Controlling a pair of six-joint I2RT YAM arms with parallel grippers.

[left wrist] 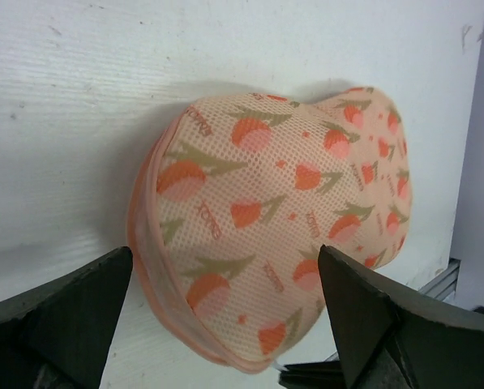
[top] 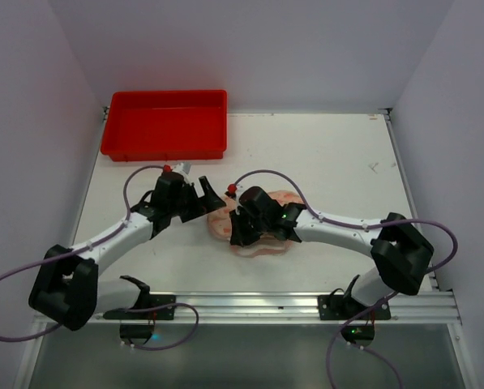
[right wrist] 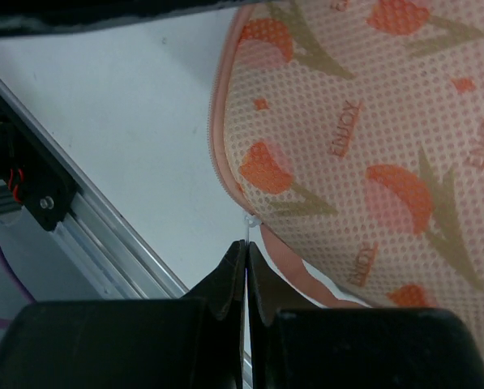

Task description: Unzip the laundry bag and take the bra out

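Observation:
Next, my left gripper pinches the laundry bag's loose end (top: 216,224) before I unzip the bag, as my right gripper is holding the zipper pull.
The laundry bag (top: 266,247) lies domed at the table's middle, sheer mesh with a pink zipper edge. The bag's orange and green print (left wrist: 274,211) is on the mesh itself. My right gripper (top: 240,235) is at the bag's near-left edge, shut on the small white zipper pull (right wrist: 250,220), where the zipper track (right wrist: 213,138) ends. My left gripper (top: 213,198) is open at the bag's left end; in its wrist view its gripper (left wrist: 225,324) straddles the bag without touching, fingers (left wrist: 71,316) wide apart.
A rigid red tray (top: 164,121) stands at the back left. An aluminium rail (top: 290,304) runs along the table's near edge, close behind my right gripper, and also shows in the right wrist view (right wrist: 104,243). Walls enclose the table on three sides.

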